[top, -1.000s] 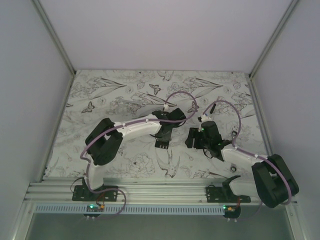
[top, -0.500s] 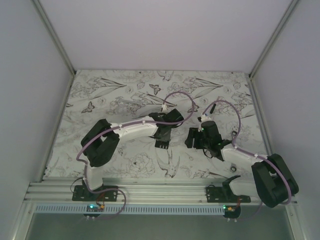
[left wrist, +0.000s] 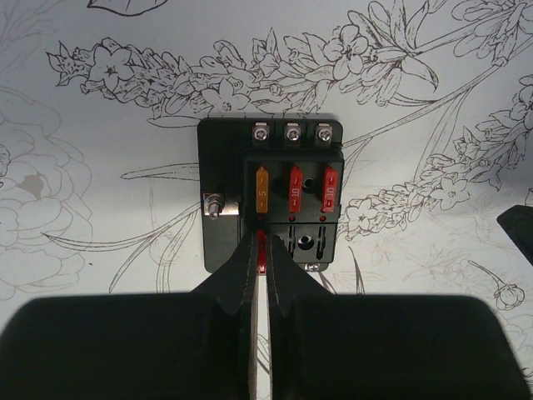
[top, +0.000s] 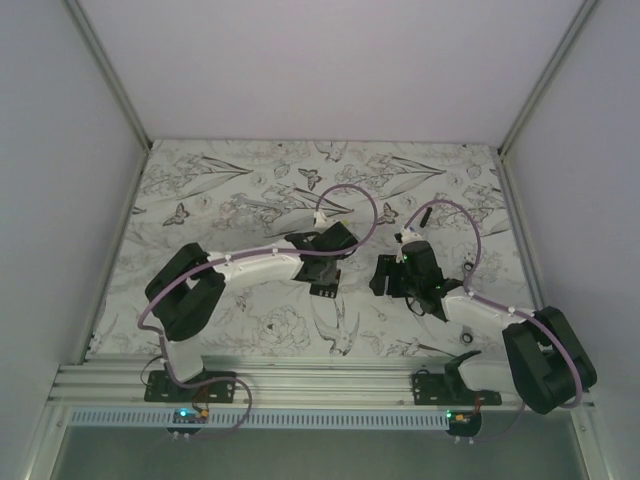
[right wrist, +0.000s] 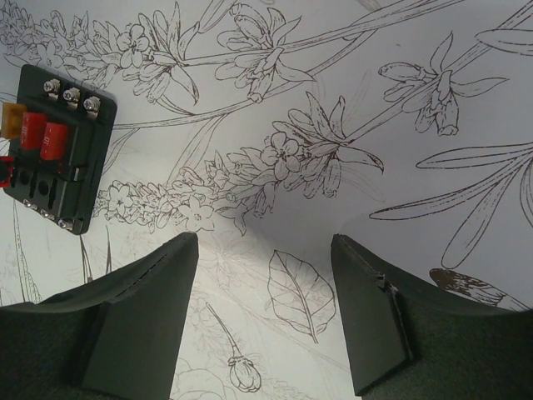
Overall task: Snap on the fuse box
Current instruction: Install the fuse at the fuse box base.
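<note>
The red fuse below the orange fuse sits too shallow in its slot; my left gripper will open, grip its top (left wrist: 262, 265) and push it down.
The fuse box (left wrist: 225, 192) is a black square block lying flat on the flower-printed table, with one orange and two red fuses in its upper row. It also shows in the top view, the fuse box (top: 325, 287), and at the left of the right wrist view, the fuse box (right wrist: 71, 179). My left gripper (left wrist: 261, 243) reaches over its near edge, shut on a small red fuse (left wrist: 261, 252) that stands at the lower left slot. My right gripper (right wrist: 262, 250) is open and holds nothing, hovering over bare table to the right of the box.
The printed mat (top: 250, 190) covers the table between white walls. A small dark ring (top: 467, 340) lies near the right arm's base. Another small dark item (top: 467, 268) sits right of the right wrist. Purple cables loop above both wrists.
The left arm's elbow has swung left and lower, stretching the forearm out flatter, while its gripper stayed at the fuse box. The right arm has not moved.
</note>
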Motion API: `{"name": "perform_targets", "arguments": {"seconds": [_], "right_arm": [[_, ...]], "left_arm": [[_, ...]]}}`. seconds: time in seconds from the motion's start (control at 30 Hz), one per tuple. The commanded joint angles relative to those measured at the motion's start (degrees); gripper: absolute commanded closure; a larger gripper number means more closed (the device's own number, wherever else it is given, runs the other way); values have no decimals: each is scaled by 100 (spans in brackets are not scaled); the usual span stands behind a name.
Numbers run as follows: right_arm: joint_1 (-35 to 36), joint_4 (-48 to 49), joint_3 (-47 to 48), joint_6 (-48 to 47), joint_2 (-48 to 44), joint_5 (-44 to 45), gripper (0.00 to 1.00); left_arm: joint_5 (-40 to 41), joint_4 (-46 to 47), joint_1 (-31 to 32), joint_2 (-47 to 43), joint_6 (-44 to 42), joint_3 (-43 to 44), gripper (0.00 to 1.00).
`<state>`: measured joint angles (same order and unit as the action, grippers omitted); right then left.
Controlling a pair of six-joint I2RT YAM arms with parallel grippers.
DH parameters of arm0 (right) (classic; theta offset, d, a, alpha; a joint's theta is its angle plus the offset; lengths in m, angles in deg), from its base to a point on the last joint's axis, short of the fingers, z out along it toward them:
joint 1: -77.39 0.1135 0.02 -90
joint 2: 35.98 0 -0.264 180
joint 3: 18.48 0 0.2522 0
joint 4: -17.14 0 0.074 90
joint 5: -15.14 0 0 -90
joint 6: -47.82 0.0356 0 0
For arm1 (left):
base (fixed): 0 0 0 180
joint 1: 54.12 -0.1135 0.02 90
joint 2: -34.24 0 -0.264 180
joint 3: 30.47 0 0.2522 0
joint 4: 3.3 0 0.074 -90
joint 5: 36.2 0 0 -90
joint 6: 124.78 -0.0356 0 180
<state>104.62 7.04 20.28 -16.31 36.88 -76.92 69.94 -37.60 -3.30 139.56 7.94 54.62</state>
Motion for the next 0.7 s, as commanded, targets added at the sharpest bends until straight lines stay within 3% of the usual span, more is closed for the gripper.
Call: {"name": "perform_targets", "arguments": {"seconds": [0.0,0.67], "right_arm": [[-6,71,193,-81,27,-13,29],[-8,38,196,-94,31,11,28]], "left_arm": [[-166,-430,-20,181,103,-449,100],[-67,-425,160,-108,246,-968,100]]}}
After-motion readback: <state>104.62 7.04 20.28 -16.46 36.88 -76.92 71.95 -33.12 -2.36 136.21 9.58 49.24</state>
